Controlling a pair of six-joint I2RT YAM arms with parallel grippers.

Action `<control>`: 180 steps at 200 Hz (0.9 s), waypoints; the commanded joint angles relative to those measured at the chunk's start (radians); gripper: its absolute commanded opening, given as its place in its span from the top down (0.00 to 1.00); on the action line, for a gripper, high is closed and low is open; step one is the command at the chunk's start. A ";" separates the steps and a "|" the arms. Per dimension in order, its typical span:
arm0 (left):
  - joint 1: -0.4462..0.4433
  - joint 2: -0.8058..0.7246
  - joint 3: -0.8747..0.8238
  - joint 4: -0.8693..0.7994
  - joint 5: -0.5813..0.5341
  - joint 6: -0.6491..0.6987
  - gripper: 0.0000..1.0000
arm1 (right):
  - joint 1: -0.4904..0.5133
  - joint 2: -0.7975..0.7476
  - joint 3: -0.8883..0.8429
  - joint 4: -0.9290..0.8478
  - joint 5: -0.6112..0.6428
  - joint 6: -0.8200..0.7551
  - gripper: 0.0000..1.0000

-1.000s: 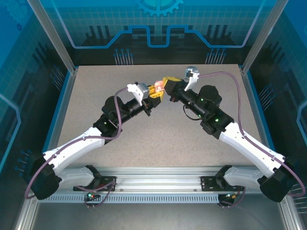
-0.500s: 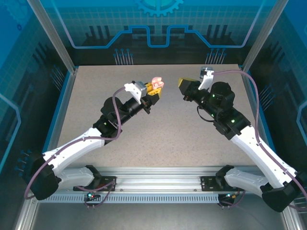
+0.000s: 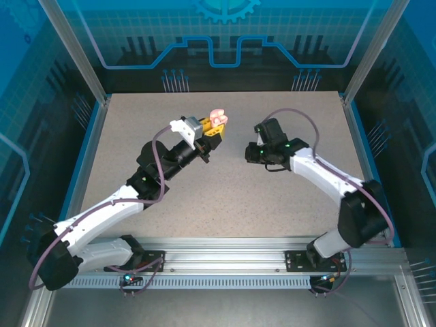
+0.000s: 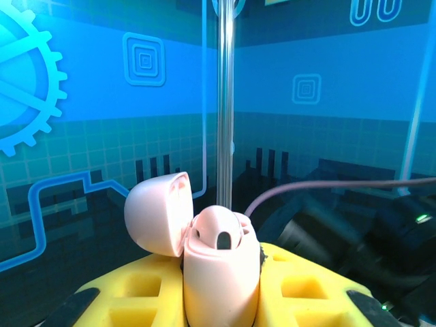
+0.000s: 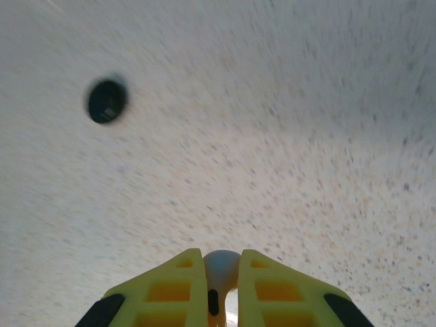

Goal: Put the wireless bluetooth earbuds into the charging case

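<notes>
The earbud sits turned in my right gripper, dark oval spot beside a finger, so I need to set it down and grab its rounded head (image 5: 221, 264).
My left gripper (image 3: 213, 129) is shut on a pale pink charging case (image 3: 217, 118) and holds it above the far middle of the table. Seen from the left wrist, the case (image 4: 221, 272) stands upright between the yellow fingers (image 4: 136, 293), its lid (image 4: 157, 212) hinged open to the left. A pink earbud (image 4: 221, 235) with a dark oval spot sits in its top. My right gripper (image 3: 253, 152) points down at the table, to the right of the case and apart from it. In the right wrist view it (image 5: 221, 272) is shut on a pale earbud (image 5: 221, 266).
A small dark round reflection (image 5: 107, 101), blurred, shows in the speckled table (image 5: 286, 136) ahead of the right gripper. Blue enclosure walls (image 3: 218, 41) and metal posts (image 3: 75, 54) ring the table.
The right gripper has pulled back from the pink case, swung right, then turned down toward the table. The left gripper and the case have shifted slightly left.
</notes>
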 commanded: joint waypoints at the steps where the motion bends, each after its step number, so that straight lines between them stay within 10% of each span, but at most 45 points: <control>1: -0.007 -0.014 -0.009 0.009 -0.016 -0.013 1.00 | -0.011 0.073 -0.003 -0.045 -0.048 -0.004 0.90; 180: -0.008 -0.014 -0.024 0.029 -0.014 -0.021 1.00 | 0.023 0.384 0.085 -0.217 0.007 -0.031 0.76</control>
